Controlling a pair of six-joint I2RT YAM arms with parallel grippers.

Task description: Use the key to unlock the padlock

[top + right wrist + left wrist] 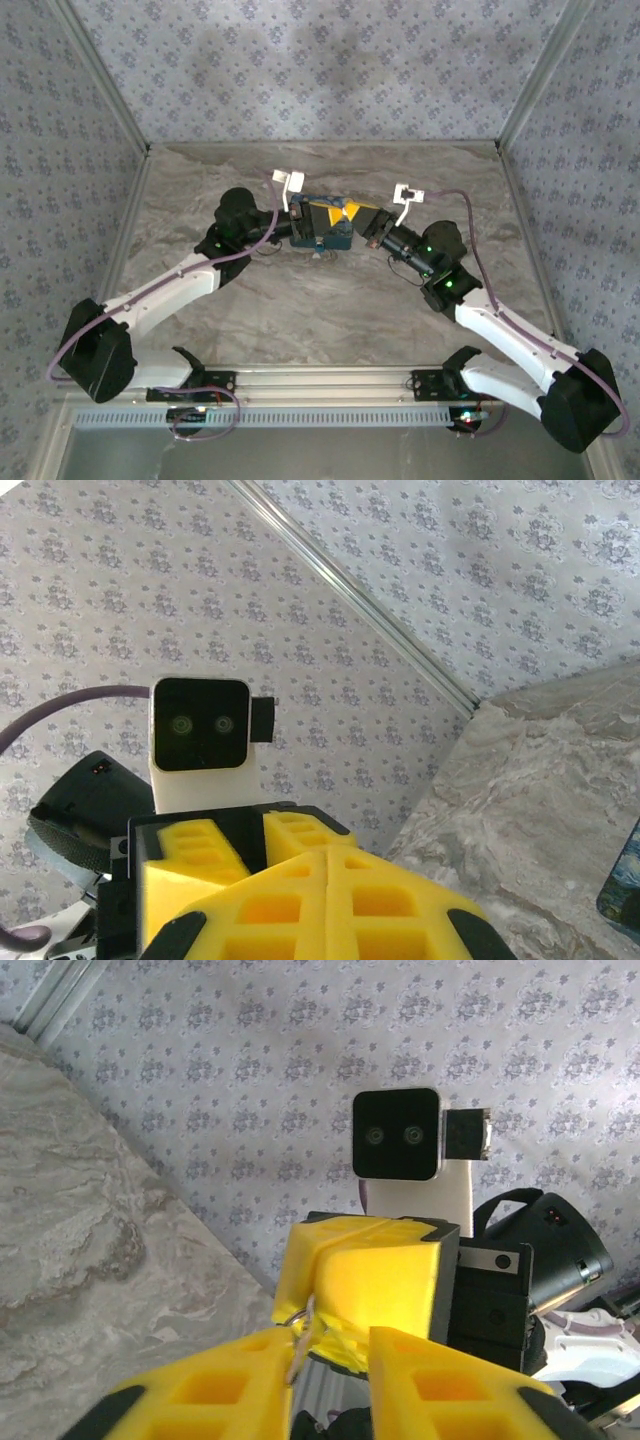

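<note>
My left gripper needs to clamp the key's blade while my right gripper takes the key again by its ring end (294, 1318), because the key hangs crooked from my right gripper's fingertips.
My right gripper (345, 217) is shut, its yellow fingers (370, 1275) pressed together. From their seam pokes a thin silvery strip with a small ring (298, 1332), which looks like the key. It hangs down against the inner face of the left finger (200, 1390) of my left gripper (330, 1380). The left gripper's jaws stand apart, just below and around the right gripper's tip. Both grippers meet above the printed blue box (322, 232) at mid-table. The padlock is hidden.
A corner of the blue box (625, 880) lies on the marble tabletop (320, 310). Patterned walls close the back and both sides. The right wrist camera (395, 1135) and the left wrist camera (200, 725) face each other at close range.
</note>
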